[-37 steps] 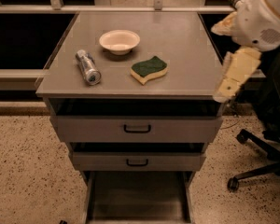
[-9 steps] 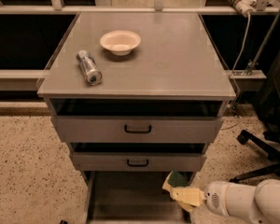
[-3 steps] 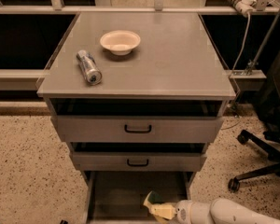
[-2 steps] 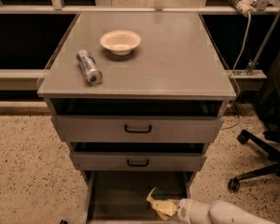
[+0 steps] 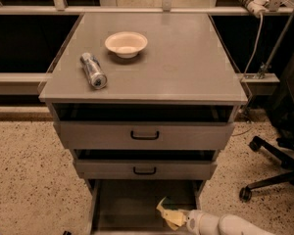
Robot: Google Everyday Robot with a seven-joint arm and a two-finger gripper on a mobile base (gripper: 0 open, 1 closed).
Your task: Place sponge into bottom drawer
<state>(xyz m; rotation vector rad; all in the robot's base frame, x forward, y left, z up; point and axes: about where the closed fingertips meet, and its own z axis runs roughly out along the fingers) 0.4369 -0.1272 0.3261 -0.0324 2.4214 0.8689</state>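
Note:
The sponge will be released on the front part of the bottom drawer's grey bottom point(image 5: 161, 219), just off-middle.
The bottom drawer point(image 5: 117, 207) is pulled open at the foot of the cabinet, a shallow grey tray with a plain floor. My gripper point(image 5: 170, 215) reaches in from the lower right, with its cream fingers low over the drawer's right front part. It is shut on the sponge point(image 5: 167, 201). Only a dark green edge of the sponge shows above the fingers, and the rest is hidden by them. The white arm point(image 5: 225, 225) runs off the bottom right edge.
On the cabinet top point(image 5: 186, 58) stand a round cream bowl point(image 5: 126, 43) and a silver can point(image 5: 93, 70) lying on its side. Two upper drawers with black handles point(image 5: 144, 135) sit slightly open. An office chair base point(image 5: 269, 180) stands at the right.
The sponge has left the cabinet top and come down into the bottom drawer in my gripper. Over the last second the gripper has shifted only slightly inside the drawer.

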